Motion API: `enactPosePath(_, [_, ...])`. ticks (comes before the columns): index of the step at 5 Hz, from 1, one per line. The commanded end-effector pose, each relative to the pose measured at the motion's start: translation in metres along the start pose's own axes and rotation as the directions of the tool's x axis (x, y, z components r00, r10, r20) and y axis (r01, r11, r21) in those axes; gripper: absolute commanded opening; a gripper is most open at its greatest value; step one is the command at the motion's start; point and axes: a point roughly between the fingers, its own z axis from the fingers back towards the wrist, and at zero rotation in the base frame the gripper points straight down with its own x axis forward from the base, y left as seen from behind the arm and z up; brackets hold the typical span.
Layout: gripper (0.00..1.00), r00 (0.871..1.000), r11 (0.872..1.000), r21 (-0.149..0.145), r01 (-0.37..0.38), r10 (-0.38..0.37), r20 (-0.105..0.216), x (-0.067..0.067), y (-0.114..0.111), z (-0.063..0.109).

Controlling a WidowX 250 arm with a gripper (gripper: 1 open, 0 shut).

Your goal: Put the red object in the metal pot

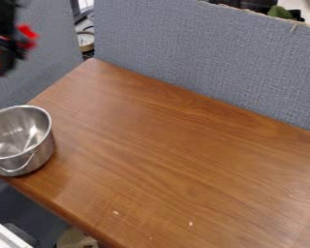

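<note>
Next, I release the red object onto the inside bottom of the shiny metal pot (18, 145).
The red object (1, 61) hangs in the air at the far left edge of the camera view, blurred and partly cut off by the frame. My dark gripper (5, 46) is shut on it from above, and only part of the hand shows. The metal pot (18, 139), a shiny round steel bowl, stands on the wooden table (184, 145) near its left corner. The pot is below the gripper and nearer the camera, and nothing shows inside it.
A grey-blue partition wall (209, 58) runs along the back of the table. The table's left corner and front edge lie close to the pot. Dark clutter (82, 29) shows behind the partition's left end.
</note>
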Motion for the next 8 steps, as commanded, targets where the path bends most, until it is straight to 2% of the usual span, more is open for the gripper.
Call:
enactPosePath(1, [0.00,0.985,0.988,-0.019,0.153,-0.151,0.080,0.013,-0.037,0.010])
enactPosePath(2, [0.00,0.989,0.990,-0.026,0.141,-0.140,0.044,0.006,-0.002,0.005])
enactPosePath(3, [0.00,0.996,0.996,-0.033,0.084,-0.085,-0.018,-0.009,0.042,0.002])
enactPosePath(4, [0.00,0.996,0.992,-0.108,0.071,-0.076,-0.047,-0.015,0.041,0.006])
enactPosePath(5, [0.00,0.996,0.985,-0.170,0.010,-0.026,-0.089,-0.030,0.040,-0.022])
enactPosePath(6, [0.00,0.992,0.983,-0.181,-0.015,-0.008,-0.127,-0.043,0.040,-0.051])
enactPosePath(7, [0.00,0.988,0.977,-0.206,0.053,-0.081,-0.128,-0.050,0.002,-0.054])
enactPosePath(8, [0.00,0.992,0.985,-0.173,0.017,-0.039,-0.123,-0.054,-0.018,-0.036])
